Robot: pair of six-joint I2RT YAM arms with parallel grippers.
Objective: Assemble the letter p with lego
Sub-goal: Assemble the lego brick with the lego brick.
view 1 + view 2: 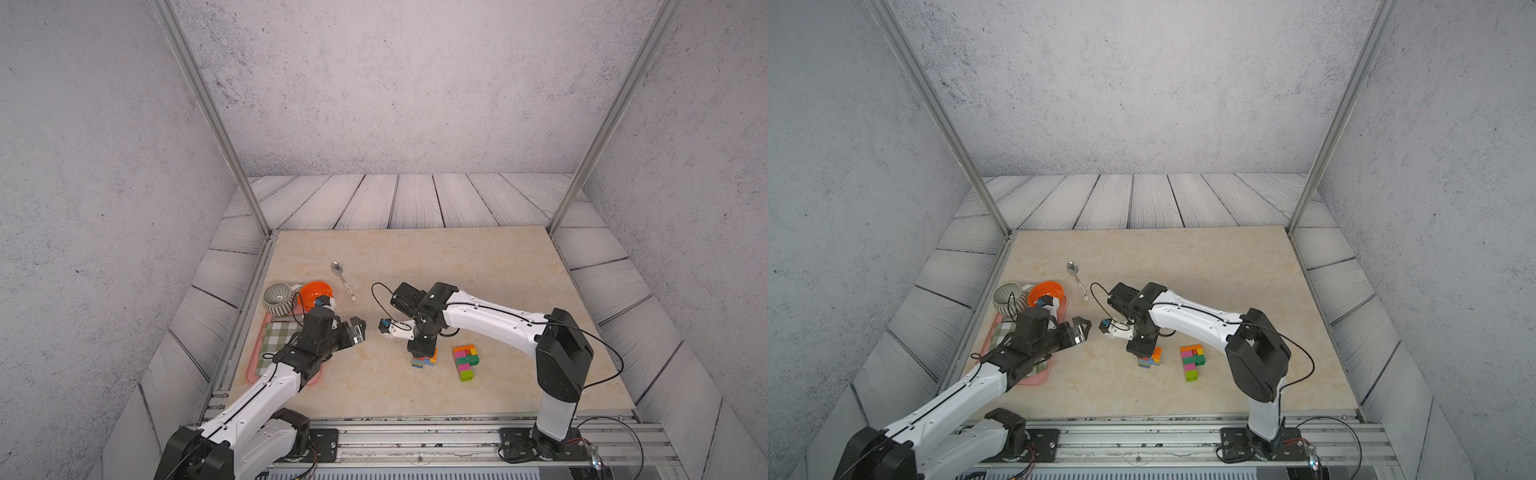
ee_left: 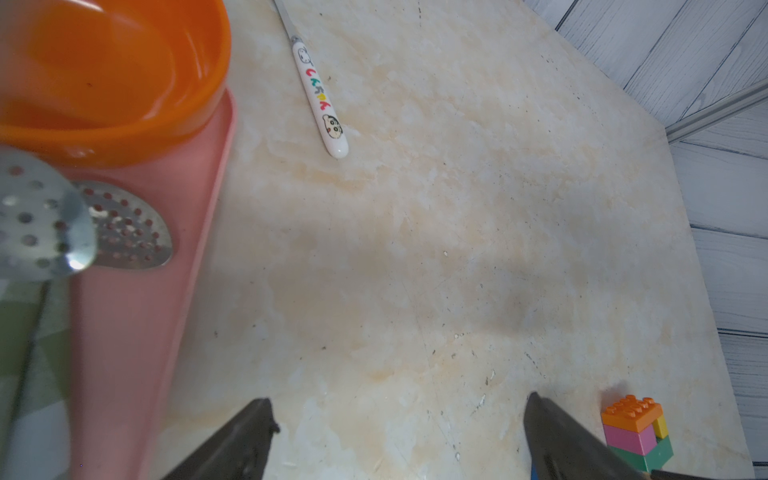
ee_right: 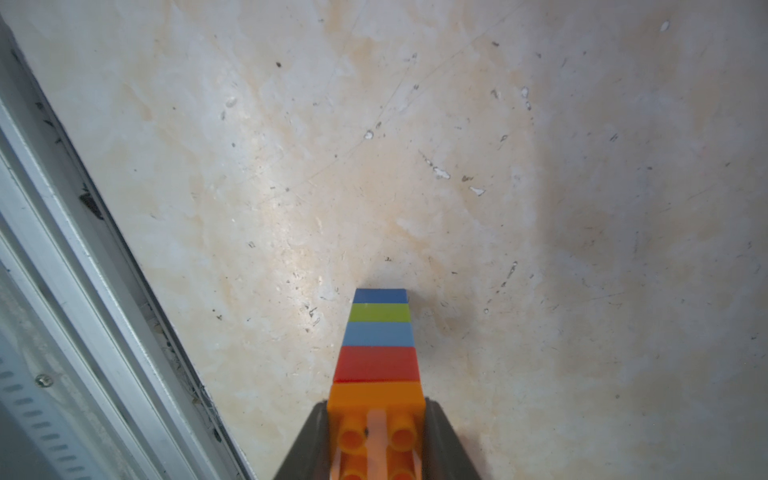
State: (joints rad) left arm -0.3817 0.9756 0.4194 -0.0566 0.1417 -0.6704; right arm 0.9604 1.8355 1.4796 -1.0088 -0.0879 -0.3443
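Observation:
Next, my right gripper lets go of the lego stack upright on the bare tabletop (image 1: 411,367) (image 3: 376,276) between the pink tray and lego cluster.
A lego stack (image 3: 380,332) of orange, red, blue, lime and blue bricks stands upright, its lower blue end down at the tabletop. My right gripper (image 3: 376,419) points down over it, shut on the top orange brick (image 3: 374,397). In both top views the stack (image 1: 423,363) (image 1: 1149,362) shows under the right gripper (image 1: 422,353). A second lego cluster (image 1: 465,362) (image 1: 1192,360) of orange, pink, green, yellow and lime bricks lies flat to the right, also visible as (image 2: 636,432). My left gripper (image 1: 358,330) (image 2: 399,415) hovers open and empty, left of the stack.
A pink tray (image 1: 253,365) at the left holds a checked cloth (image 1: 278,336), an orange bowl (image 1: 316,293) and a pair of tongs (image 2: 124,224). A striped grey bowl (image 1: 277,298) stands beside the orange bowl. A spoon (image 1: 344,279) lies behind it. A metal rail (image 1: 415,432) runs along the front.

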